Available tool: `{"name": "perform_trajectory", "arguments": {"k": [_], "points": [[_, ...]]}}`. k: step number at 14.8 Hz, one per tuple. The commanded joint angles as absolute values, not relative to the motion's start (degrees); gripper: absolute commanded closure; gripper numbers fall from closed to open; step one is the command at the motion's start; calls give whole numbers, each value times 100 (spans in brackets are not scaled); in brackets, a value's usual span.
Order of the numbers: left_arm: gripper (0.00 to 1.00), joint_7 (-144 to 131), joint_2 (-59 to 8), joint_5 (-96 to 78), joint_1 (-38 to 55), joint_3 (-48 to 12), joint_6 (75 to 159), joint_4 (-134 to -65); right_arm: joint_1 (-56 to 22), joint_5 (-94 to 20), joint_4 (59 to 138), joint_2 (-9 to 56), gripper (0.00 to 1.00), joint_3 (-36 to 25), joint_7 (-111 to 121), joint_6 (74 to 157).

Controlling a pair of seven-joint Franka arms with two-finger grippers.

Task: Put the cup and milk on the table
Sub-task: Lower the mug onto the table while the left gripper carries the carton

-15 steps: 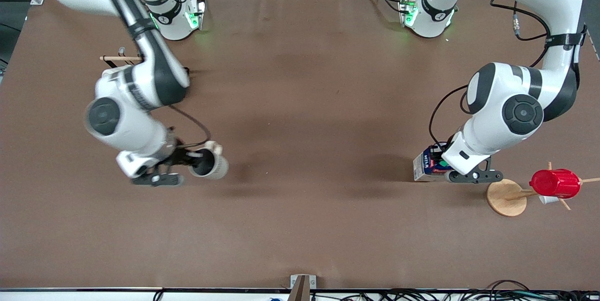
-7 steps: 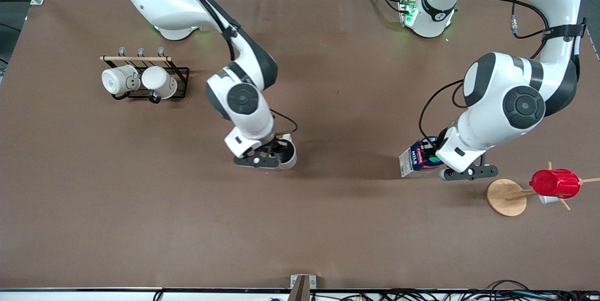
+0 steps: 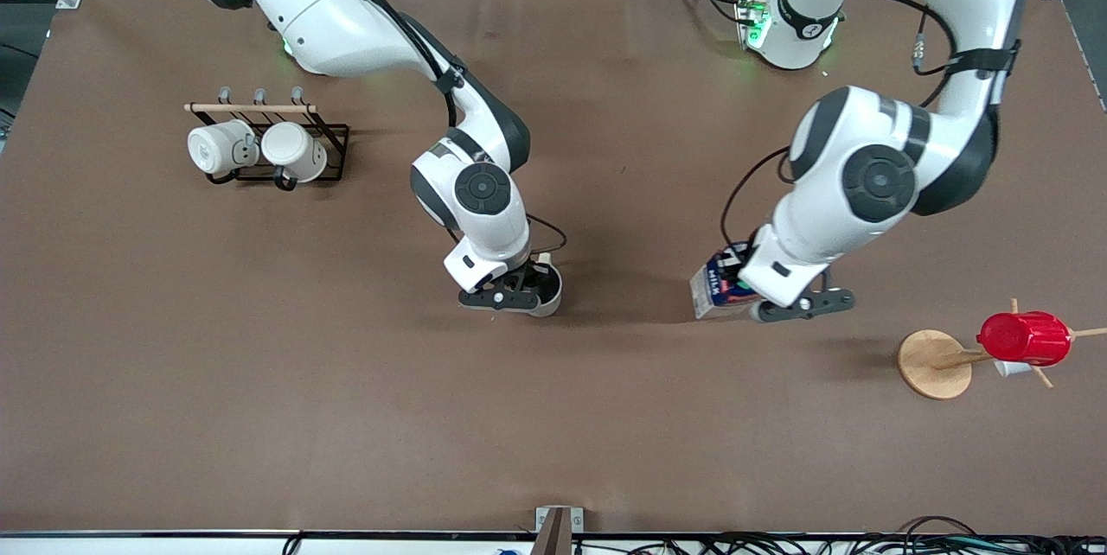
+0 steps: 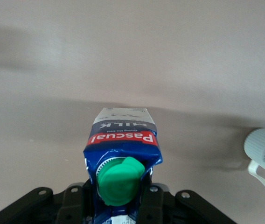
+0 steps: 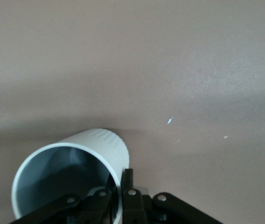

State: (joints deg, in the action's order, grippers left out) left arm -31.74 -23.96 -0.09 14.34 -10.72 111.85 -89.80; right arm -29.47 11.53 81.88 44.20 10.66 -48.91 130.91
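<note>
The milk carton, now held low over the table, will be let go by my left gripper on the brown table (image 3: 573, 304) (image 4: 235, 151) close beside the cream-white cup.
My right gripper (image 3: 521, 294) is shut on the rim wall of the cream-white cup (image 3: 547, 294), one finger inside and one outside. It holds the cup low over the middle of the brown table (image 3: 553, 425). In the right wrist view the cup (image 5: 72, 158) shows its grey inside, with the gripper (image 5: 118, 198) pinching its rim. My left gripper (image 3: 770, 300) is shut on the blue and white milk carton (image 3: 713, 285) and holds it low over the table, toward the left arm's end. In the left wrist view the carton (image 4: 123, 137) sits between the gripper's fingers (image 4: 121, 198), and the cup (image 4: 264, 151) shows too.
A black rack (image 3: 333, 144) with two plain white mugs (image 3: 259, 149) stands toward the right arm's end. A round wooden disc base (image 3: 934, 363) with pegs carries a red ribbed cup (image 3: 1025, 337) toward the left arm's end. A metal bracket (image 3: 558, 522) sits at the table's nearest edge.
The right arm has carried the cup from the right arm's end toward the table's middle. The left arm has carried the milk toward the middle too.
</note>
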Motion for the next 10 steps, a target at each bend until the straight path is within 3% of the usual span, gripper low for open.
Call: {"name": "perform_trajectory", "arguments": {"k": [1, 4, 10], "points": [[70, -3558, -2785, -79, 1765, -1037, 11074, -8439, -2936, 1283, 8086, 4395, 0, 1090, -5062, 13044], [70, -4024, -3084, -79, 2039, -1037, 11127, -8148, -2831, 1274, 8165, 3948, 0, 1134, -5176, 12537], [70, -4499, -3577, -79, 2460, -1037, 11408, -7629, -1524, 1292, 8367, 1972, 0, 1116, -5107, 10697]]}}
